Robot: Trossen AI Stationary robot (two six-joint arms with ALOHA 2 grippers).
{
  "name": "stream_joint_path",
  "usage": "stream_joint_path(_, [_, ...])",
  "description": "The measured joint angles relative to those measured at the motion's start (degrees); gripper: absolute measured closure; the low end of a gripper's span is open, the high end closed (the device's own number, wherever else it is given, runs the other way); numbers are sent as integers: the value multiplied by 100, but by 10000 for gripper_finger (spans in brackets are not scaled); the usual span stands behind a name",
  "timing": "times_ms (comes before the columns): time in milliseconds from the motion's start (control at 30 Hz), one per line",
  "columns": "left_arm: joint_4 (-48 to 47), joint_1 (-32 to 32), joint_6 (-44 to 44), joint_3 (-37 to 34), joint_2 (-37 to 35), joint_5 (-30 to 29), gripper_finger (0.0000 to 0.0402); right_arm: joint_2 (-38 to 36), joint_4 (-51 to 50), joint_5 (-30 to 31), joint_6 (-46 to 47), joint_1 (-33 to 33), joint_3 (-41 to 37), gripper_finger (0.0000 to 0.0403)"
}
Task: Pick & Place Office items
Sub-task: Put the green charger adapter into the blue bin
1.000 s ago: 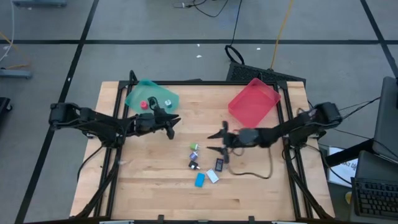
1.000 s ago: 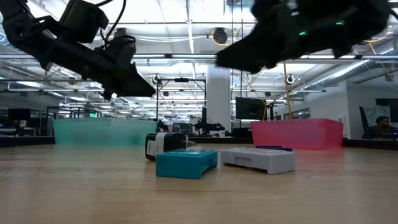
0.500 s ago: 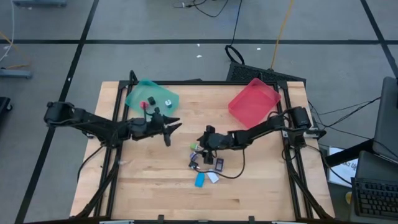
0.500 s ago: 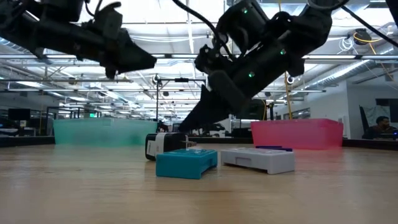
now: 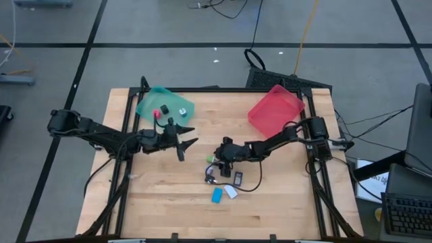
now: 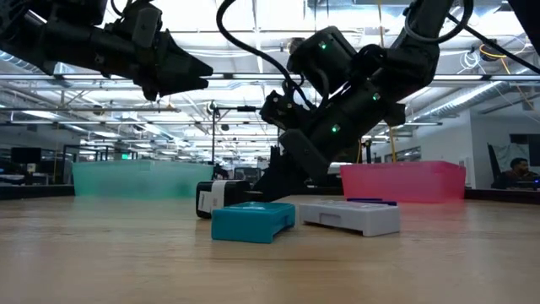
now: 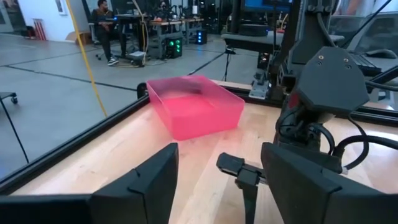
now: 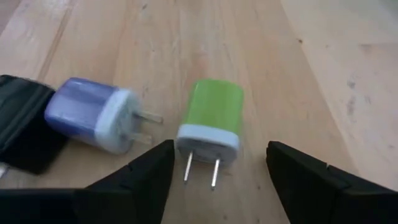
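Note:
I will first turn the green plug's pins, which point at my right gripper, away from it, and then grip the plug's green body [image 8: 214, 102] before I hand it to my left gripper.
Several tiny office items lie mid-table: a green plug [image 5: 210, 159], a purple one [image 5: 210, 169], black pieces [image 5: 237, 177], a bright blue block [image 5: 217, 195] and a white one [image 5: 231, 192]. My right gripper [image 5: 216, 158] is low and open. In the right wrist view its fingers [image 8: 143, 177] stand on either side of the green plug's [image 8: 211, 115] pronged end without touching. The purple plug [image 8: 93, 118] lies beside it. My left gripper [image 5: 191, 136] hovers open above the table, near the teal tray [image 5: 164, 103], which holds red, black and white pieces.
The red tray [image 5: 275, 108] sits at the far right of the table. From table height, the bright blue block [image 6: 251, 221] and white block [image 6: 350, 215] lie nearest, a black piece [image 6: 215, 198] behind them. Bare wood spreads along the near edge and near left.
My right gripper has travelled toward the table's left and come down to the cluster, ending around the green plug. My left gripper has risen a little above the table. The items have stayed put.

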Motion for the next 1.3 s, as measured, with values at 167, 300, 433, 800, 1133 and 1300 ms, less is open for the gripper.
stream_joint_path(167, [0,0,-2,0,0,0,167,0,7,-5,-37,3,0,188])
stream_joint_path(300, [0,0,-5,0,0,0,176,0,4,-13,-118,4,0,233])
stream_joint_path(433, [0,0,-103,0,0,0,186,-2,14,-13,-187,-10,0,285])
stream_joint_path(800, [0,0,-269,0,0,0,217,-63,141,1,-192,-71,-4,369])
stream_joint_path(1133, [-40,0,-274,0,0,0,242,-117,311,-30,192,-53,-7,365])
stream_joint_path(1300, [-46,0,-275,0,0,0,249,-167,649,-145,488,64,-4,271])
